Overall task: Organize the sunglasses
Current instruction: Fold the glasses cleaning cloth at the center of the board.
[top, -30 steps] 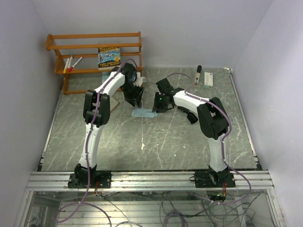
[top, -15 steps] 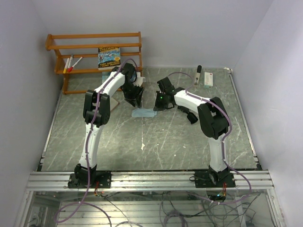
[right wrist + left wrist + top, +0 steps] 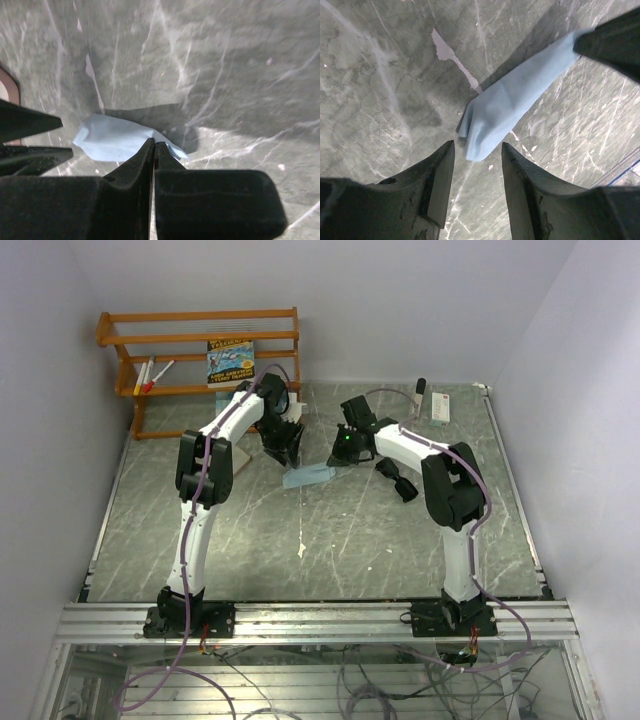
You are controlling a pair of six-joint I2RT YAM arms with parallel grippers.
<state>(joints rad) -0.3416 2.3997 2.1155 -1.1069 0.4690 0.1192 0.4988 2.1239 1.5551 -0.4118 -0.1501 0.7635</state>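
My right gripper has the cloth's end raised and bunched. Next, I lay it flat and pinch the cloth's folded edge (image 3: 167, 143) before my left gripper takes the cloth's loose end.
A light blue cloth (image 3: 308, 476) lies in the middle of the far half of the table. My right gripper (image 3: 340, 453) is shut on the cloth's right end and lifts that end a little; in the right wrist view the cloth (image 3: 112, 137) shows at the closed tips of the gripper (image 3: 154, 145). My left gripper (image 3: 283, 447) is open, and the cloth's free end (image 3: 505, 110) lies just beyond the gripper (image 3: 477, 150), not between the fingers. A dark object that looks like black sunglasses (image 3: 398, 481) lies on the table beside the right arm.
A wooden shelf (image 3: 200, 340) with a book (image 3: 230, 361) and markers (image 3: 150, 374) stands at the back left. A white box (image 3: 441, 408) and a dark stick (image 3: 420, 395) lie at the back right. A pale flat object (image 3: 243, 452) lies under the left arm.
My right gripper has moved a little away and to the right, pulling the cloth's right end with it. The left arm has barely moved.
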